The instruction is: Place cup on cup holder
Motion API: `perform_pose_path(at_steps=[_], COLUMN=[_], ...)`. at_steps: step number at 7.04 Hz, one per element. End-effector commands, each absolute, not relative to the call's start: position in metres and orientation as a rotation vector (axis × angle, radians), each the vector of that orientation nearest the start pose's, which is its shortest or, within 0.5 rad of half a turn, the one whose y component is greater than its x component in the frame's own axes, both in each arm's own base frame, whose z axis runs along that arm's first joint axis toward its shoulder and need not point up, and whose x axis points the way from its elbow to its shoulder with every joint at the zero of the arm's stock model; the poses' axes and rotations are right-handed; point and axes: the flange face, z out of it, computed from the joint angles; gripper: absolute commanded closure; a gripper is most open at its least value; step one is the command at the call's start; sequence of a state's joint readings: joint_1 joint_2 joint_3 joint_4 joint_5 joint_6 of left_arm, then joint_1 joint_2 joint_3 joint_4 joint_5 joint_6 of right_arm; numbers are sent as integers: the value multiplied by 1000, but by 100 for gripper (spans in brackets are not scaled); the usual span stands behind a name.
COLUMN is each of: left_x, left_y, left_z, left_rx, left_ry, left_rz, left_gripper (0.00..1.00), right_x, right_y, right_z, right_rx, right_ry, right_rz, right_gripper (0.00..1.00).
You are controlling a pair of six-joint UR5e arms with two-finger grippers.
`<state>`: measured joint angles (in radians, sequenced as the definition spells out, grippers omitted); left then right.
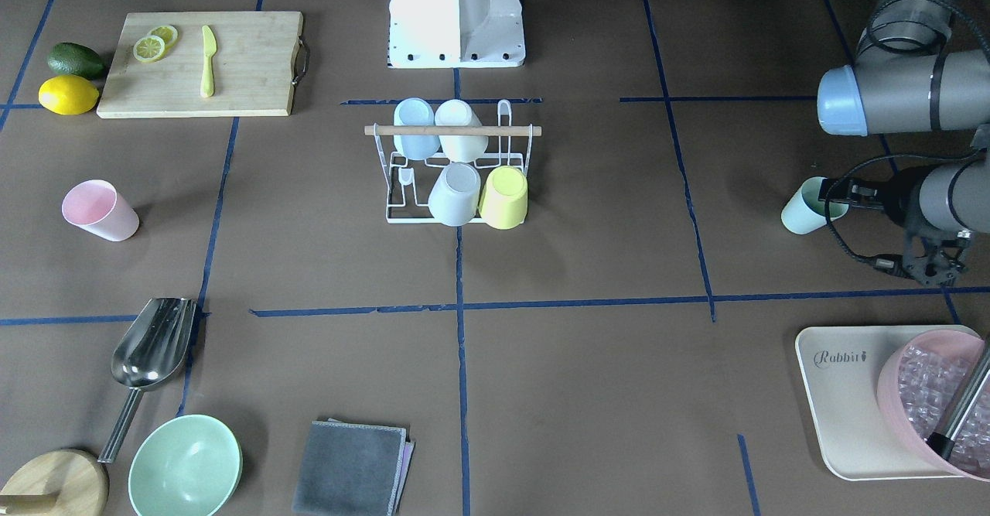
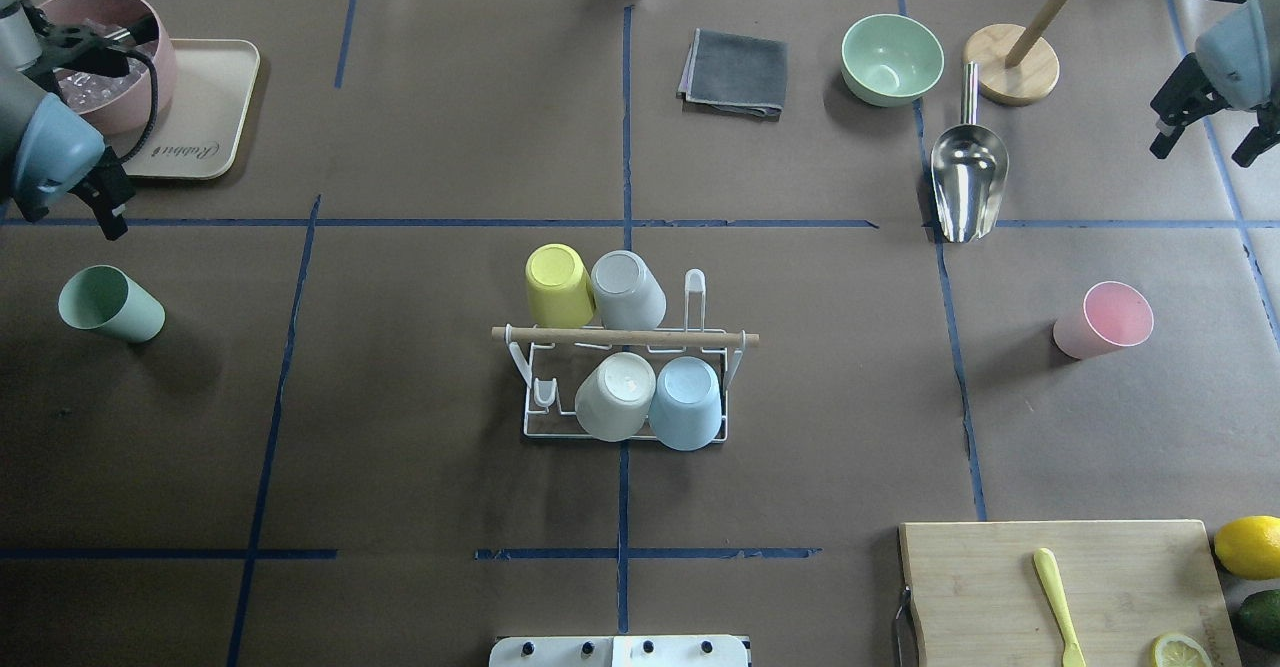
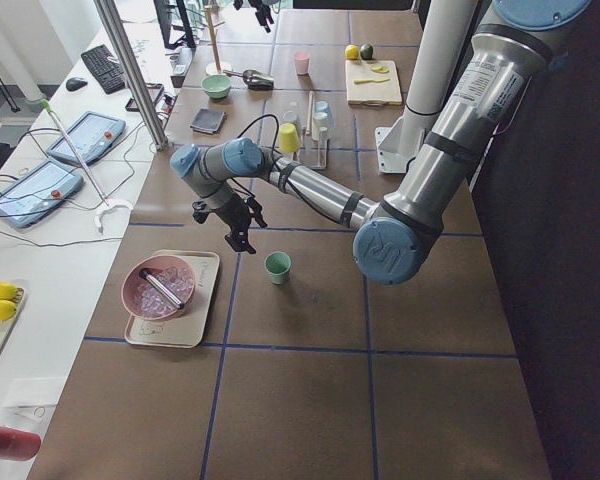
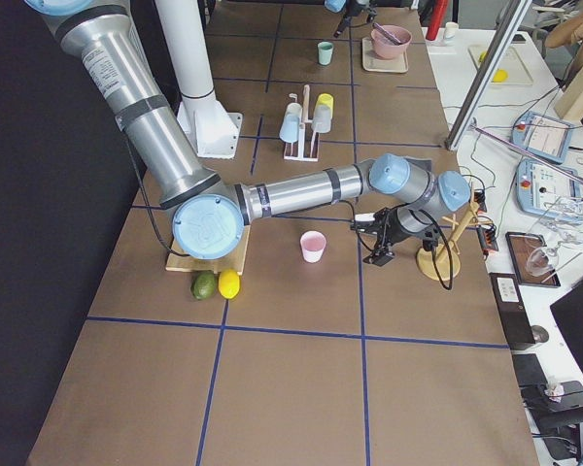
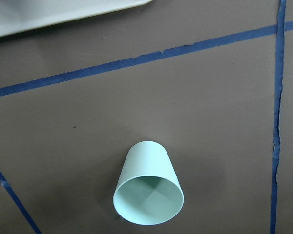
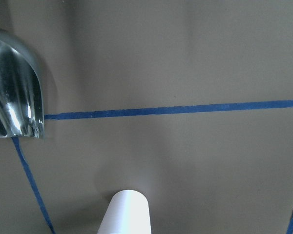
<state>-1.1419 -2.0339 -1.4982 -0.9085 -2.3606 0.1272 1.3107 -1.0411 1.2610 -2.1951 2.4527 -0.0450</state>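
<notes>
Next, my right gripper goes to the body of the pink cup point(image 1: 107, 213) point(image 6: 127, 218) and takes hold there, with its fingers around the cup's sides.
The cup holder point(image 2: 625, 336), a white wire rack with a wooden rod on top, stands mid-table and carries yellow, grey, cream and blue cups upside down. A green cup point(image 2: 110, 304) stands upright at the left; it also shows in the left wrist view point(image 5: 149, 190). A pink cup point(image 2: 1103, 320) stands upright at the right. My left gripper point(image 2: 100, 209) hovers above the table just beyond the green cup, open and empty. My right gripper point(image 2: 1205, 142) hangs open and empty beyond the pink cup, whose side shows at the bottom of the right wrist view point(image 6: 126, 214).
A cream tray point(image 2: 205, 112) with a pink bowl point(image 2: 100, 57) of ice lies at the far left. A grey cloth point(image 2: 735, 72), green bowl point(image 2: 892, 59), metal scoop point(image 2: 968, 182) and wooden stand point(image 2: 1012, 72) sit along the far side. A cutting board point(image 2: 1060, 587) lies near right.
</notes>
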Motion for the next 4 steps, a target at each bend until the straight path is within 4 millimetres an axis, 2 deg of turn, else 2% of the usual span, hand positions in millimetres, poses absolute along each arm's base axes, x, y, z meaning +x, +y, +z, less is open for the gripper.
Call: perform_pose_path(at_steps=[1, 3, 4], left_x=[230, 237, 246], left_y=[-604, -621, -638], left_z=[505, 504, 504], left_rx=[-409, -416, -439], left_ry=[723, 722, 715], left_rz=[439, 435, 425], left_gripper=[0, 0, 0], right_x=[-151, -180, -190], right_y=[-646, -635, -631], right_z=[547, 551, 561], right_rx=[-565, -608, -635], right_ry=[-796, -777, -766], right_rz=[-117, -149, -154], right_gripper=[0, 0, 0])
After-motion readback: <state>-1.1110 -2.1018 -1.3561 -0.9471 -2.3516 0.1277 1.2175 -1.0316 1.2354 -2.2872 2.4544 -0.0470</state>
